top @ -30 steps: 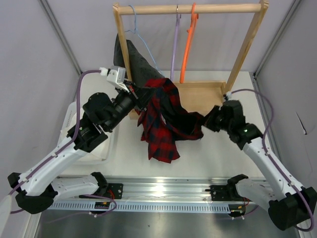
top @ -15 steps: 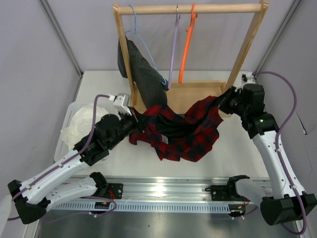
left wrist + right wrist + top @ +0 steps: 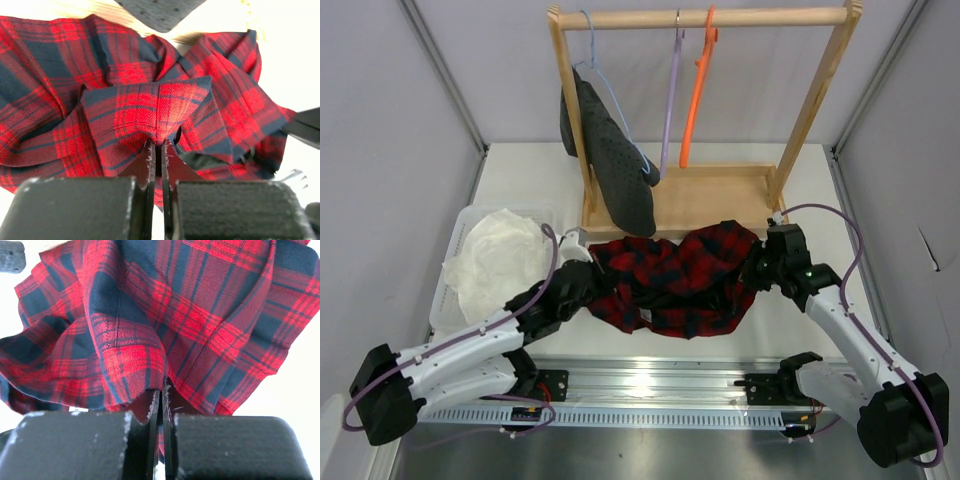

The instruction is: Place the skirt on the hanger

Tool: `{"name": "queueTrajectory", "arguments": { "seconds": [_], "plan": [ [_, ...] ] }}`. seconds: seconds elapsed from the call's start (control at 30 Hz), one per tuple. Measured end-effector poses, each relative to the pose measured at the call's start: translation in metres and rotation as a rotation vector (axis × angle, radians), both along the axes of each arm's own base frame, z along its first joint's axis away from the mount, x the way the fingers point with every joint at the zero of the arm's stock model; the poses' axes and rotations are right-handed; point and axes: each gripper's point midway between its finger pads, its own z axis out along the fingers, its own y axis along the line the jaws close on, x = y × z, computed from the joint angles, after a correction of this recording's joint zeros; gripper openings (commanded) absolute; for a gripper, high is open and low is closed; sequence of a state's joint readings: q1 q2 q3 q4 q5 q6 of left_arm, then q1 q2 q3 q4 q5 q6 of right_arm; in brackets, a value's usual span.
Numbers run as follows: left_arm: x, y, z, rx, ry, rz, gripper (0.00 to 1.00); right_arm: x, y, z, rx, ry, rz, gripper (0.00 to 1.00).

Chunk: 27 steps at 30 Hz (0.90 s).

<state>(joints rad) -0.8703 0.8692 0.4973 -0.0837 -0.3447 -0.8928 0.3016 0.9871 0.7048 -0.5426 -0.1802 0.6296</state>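
Observation:
A bunched fold in my left gripper flops over the skirt's opening, so next I open that gripper and take hold of the skirt's edge (image 3: 212,150) along that opening.
The red-and-black plaid skirt (image 3: 675,280) lies spread low over the table in front of the wooden rack, held at both ends. My left gripper (image 3: 592,275) is shut on its left edge; in the left wrist view (image 3: 158,145) the jaws pinch a fold of the skirt (image 3: 145,107). My right gripper (image 3: 752,268) is shut on its right edge; in the right wrist view (image 3: 161,390) the jaws pinch the skirt (image 3: 165,315). The lilac hanger (image 3: 669,110) hangs by its metal hook from the rack's top bar, behind the skirt and apart from it.
A wooden rack (image 3: 815,100) stands at the back. On it hang a light blue hanger (image 3: 590,40) carrying a dark grey dotted garment (image 3: 615,160), and an orange hanger (image 3: 698,90). A white cloth (image 3: 500,260) lies in a white bin on the left.
Both grippers have come down and toward the near side with the skirt. It was lifted and bunched near the rack; now it is stretched wide and low between them.

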Motion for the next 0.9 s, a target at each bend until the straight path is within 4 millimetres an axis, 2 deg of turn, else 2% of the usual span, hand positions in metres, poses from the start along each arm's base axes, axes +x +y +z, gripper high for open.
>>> {"name": "queueTrajectory", "arguments": {
  "seconds": [0.17, 0.33, 0.47, 0.5, 0.57, 0.63, 0.67, 0.87, 0.9],
  "plan": [
    [0.007, 0.002, -0.029, 0.051, 0.073, 0.059, 0.03, 0.004, -0.006, -0.002, -0.032, -0.009, -0.024, 0.0],
    [0.007, 0.009, -0.046, 0.069, 0.094, 0.084, 0.19, 0.005, -0.006, -0.013, -0.042, 0.006, -0.027, 0.0],
    [0.014, 0.028, -0.06, 0.038, 0.097, 0.137, 0.25, 0.003, -0.009, -0.024, -0.053, 0.032, -0.033, 0.0],
    [0.016, 0.033, -0.064, 0.028, 0.1, 0.148, 0.31, 0.004, -0.009, -0.026, -0.054, 0.036, -0.034, 0.0],
    [0.018, 0.041, -0.074, 0.014, 0.11, 0.158, 0.34, 0.005, -0.008, -0.026, -0.053, 0.035, -0.033, 0.0],
    [0.019, 0.042, -0.079, 0.002, 0.116, 0.153, 0.27, 0.006, -0.007, -0.025, -0.047, 0.029, -0.028, 0.0],
    [0.021, 0.041, -0.079, -0.011, 0.113, 0.147, 0.17, 0.007, -0.006, -0.025, -0.044, 0.025, -0.027, 0.0],
    [0.026, 0.023, -0.073, -0.136, 0.036, 0.043, 0.0, 0.008, -0.007, -0.026, -0.051, 0.019, -0.031, 0.0],
    [0.025, 0.019, -0.071, -0.159, 0.019, 0.02, 0.0, 0.008, -0.008, -0.026, -0.052, 0.019, -0.034, 0.0]
  ]
}}
